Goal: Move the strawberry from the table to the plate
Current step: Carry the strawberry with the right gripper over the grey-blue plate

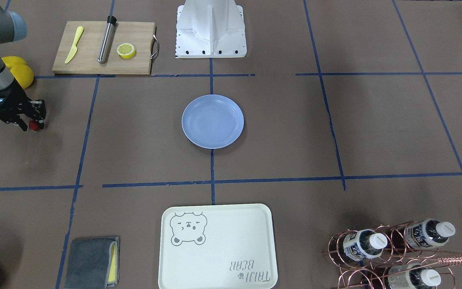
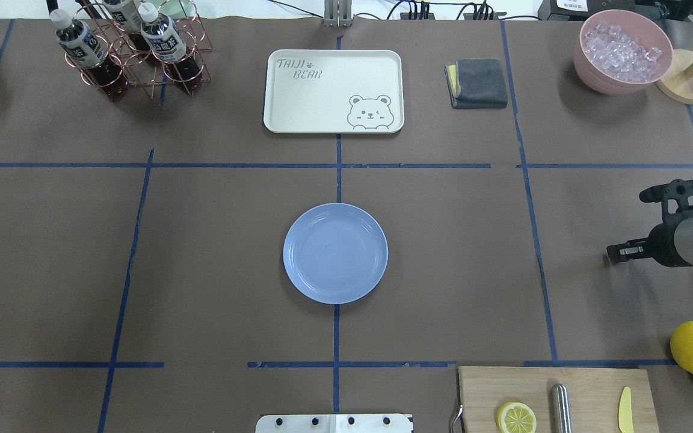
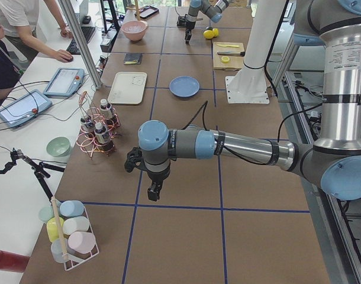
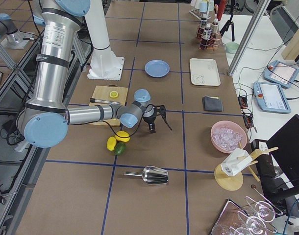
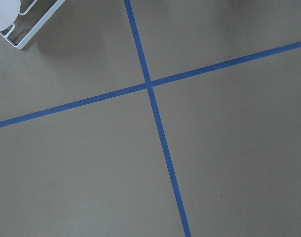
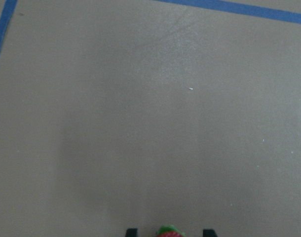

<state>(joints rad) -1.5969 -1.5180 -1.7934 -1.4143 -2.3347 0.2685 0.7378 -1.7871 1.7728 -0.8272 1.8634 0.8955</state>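
Note:
My right gripper is going to let go of the strawberry, and it will do so in the middle of the light-blue plate (image 1: 212,125).
The strawberry (image 1: 34,126) is a tiny red berry with a green top, low at the table (image 1: 134,152) far out on my right side. My right gripper (image 1: 32,121) points down over it. In the right wrist view the strawberry (image 6: 169,232) sits between the two dark fingertips (image 6: 131,231) with a gap on each side, so the gripper is open. The light-blue plate (image 1: 213,121) lies bare at the table's centre, well away from the gripper. My left gripper (image 3: 152,192) hangs over bare table at the other end; I cannot tell whether it is open or shut.
Yellow lemons (image 1: 20,70) lie just behind the right arm. A wooden cutting board (image 1: 103,47) holds a lemon half (image 1: 126,50), a yellow knife and a metal rod. The cream bear tray (image 1: 217,245), a grey cloth (image 1: 90,263) and a bottle rack (image 1: 391,253) line the far side.

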